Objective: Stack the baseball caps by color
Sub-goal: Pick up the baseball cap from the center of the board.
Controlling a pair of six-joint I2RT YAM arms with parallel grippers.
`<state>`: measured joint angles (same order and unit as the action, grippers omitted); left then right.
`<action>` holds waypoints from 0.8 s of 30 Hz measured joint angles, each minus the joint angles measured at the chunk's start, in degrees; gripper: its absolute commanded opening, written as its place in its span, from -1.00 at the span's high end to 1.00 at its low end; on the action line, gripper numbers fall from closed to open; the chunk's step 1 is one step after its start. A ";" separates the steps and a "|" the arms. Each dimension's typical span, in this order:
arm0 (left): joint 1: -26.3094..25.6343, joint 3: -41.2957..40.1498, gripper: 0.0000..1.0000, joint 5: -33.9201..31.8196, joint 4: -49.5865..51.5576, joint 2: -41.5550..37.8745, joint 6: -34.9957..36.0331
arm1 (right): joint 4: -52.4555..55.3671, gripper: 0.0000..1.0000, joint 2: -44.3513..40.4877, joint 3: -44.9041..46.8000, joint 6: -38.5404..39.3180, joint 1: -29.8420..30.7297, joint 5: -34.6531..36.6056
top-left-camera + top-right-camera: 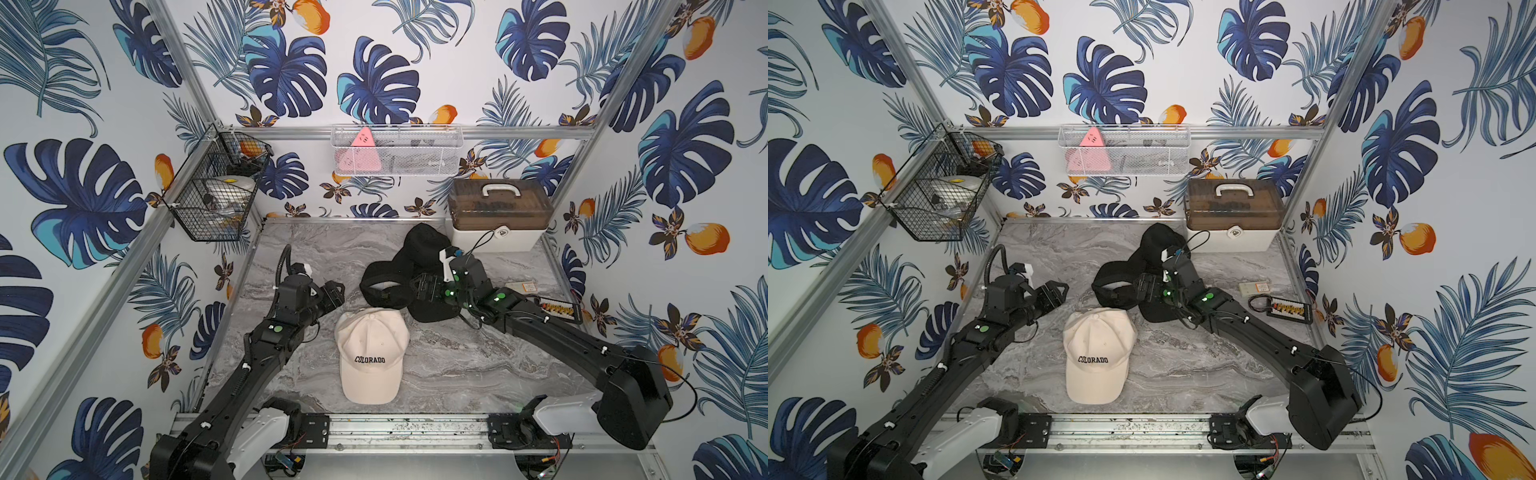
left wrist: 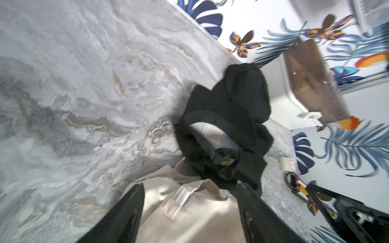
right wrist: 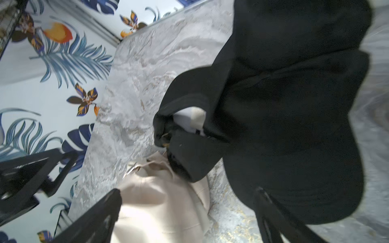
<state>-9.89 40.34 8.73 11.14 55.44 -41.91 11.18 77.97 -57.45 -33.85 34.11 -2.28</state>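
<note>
Next, my left gripper grips the upturned black cap on the back edge (image 2: 207,163), the edge nearest the cream cap.
A cream baseball cap (image 1: 370,357) (image 1: 1096,357) lettered "COLORADO" lies at the front middle of the marble table, brim toward the front. Behind it, black baseball caps (image 1: 417,253) (image 1: 1152,247) lie in an overlapping heap; one is upturned (image 1: 380,286) and shows a white tag inside (image 2: 210,134) (image 3: 189,122). My left gripper (image 1: 336,291) (image 2: 190,186) hangs open just left of the heap, over the cream cap's (image 2: 189,214) back strap. My right gripper (image 1: 419,286) (image 3: 188,192) stands open over the heap's front, with the cream cap (image 3: 160,210) and a black brim (image 3: 294,178) below. Neither holds anything.
A white box with a brown lid (image 1: 498,216) stands at the back right, close behind the black caps. A small card (image 1: 521,286) and a black connector strip (image 1: 559,309) lie by the right wall. A black wire basket (image 1: 216,191) and a white mesh basket (image 1: 395,149) hang on the walls.
</note>
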 measured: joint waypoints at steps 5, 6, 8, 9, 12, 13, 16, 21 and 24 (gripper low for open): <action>-3.21 5.97 -0.44 5.25 -1.11 4.83 -0.44 | 0.50 -1.00 -0.87 0.13 -0.07 -11.08 -6.10; -4.72 7.37 -0.44 5.64 -1.29 6.12 -0.44 | 0.50 -1.00 -0.85 0.22 -0.31 -13.31 -8.04; -8.09 10.45 -0.43 6.05 -1.49 8.96 -0.35 | 0.48 -1.00 -0.55 0.39 -1.57 -16.74 -11.39; -9.88 12.31 -0.43 5.92 -1.27 10.73 -0.13 | 0.42 -1.00 -0.24 0.52 -1.70 -18.45 -13.11; -15.26 18.93 -0.41 4.83 -0.31 17.18 2.10 | 0.07 -1.00 0.55 1.64 -3.28 -21.97 -17.73; -16.98 21.29 -0.41 4.26 0.70 19.45 3.21 | -0.17 -1.00 0.72 2.10 -3.96 -22.67 -19.06; -22.45 28.68 -0.38 0.39 4.22 26.75 6.86 | -0.92 -1.00 1.03 3.23 -5.84 -24.22 -22.40; -30.45 39.32 -0.34 -8.94 11.67 38.01 13.88 | -1.75 -1.00 0.96 4.39 -6.56 -24.41 -25.33; -35.08 45.62 -0.29 -15.13 16.28 44.81 18.14 | -1.77 -1.00 0.83 4.83 -7.10 -24.52 -26.05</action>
<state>-44.97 85.95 -6.39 27.42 100.25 -23.77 9.41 78.81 -52.62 -40.95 9.58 -28.34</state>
